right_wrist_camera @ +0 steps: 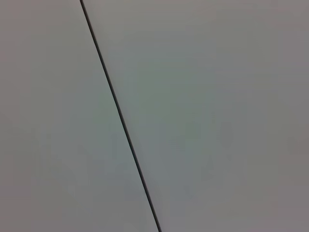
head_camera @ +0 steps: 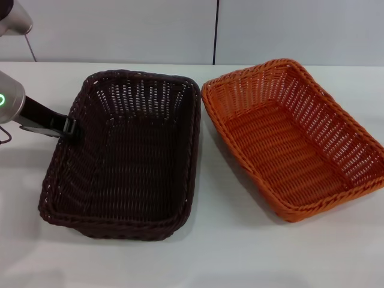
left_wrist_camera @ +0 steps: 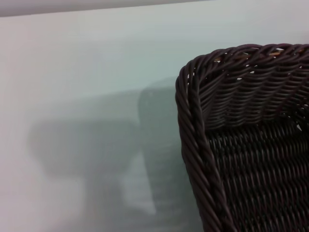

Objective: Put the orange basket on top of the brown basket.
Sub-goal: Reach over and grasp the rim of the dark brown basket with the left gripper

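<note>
Next, my left gripper will release the brown basket at a slant on the table (head_camera: 196,199), close beside the orange basket. It will let go at the brown basket's far rim.
The brown basket (head_camera: 123,159) lies on the white table at the middle left, empty. The orange basket (head_camera: 294,135) lies right beside it on the right, empty, with its near end turned a little to the right. The two rims almost touch at the far corners. My left gripper (head_camera: 68,128) reaches in from the left and is at the brown basket's left rim. The left wrist view shows a corner of the brown basket (left_wrist_camera: 241,140) and the gripper's shadow on the table. My right gripper is out of view.
The white table (head_camera: 198,258) stretches around both baskets. A light wall with a dark vertical seam (head_camera: 215,30) stands behind it. The right wrist view shows only a plain panel with a seam (right_wrist_camera: 120,121).
</note>
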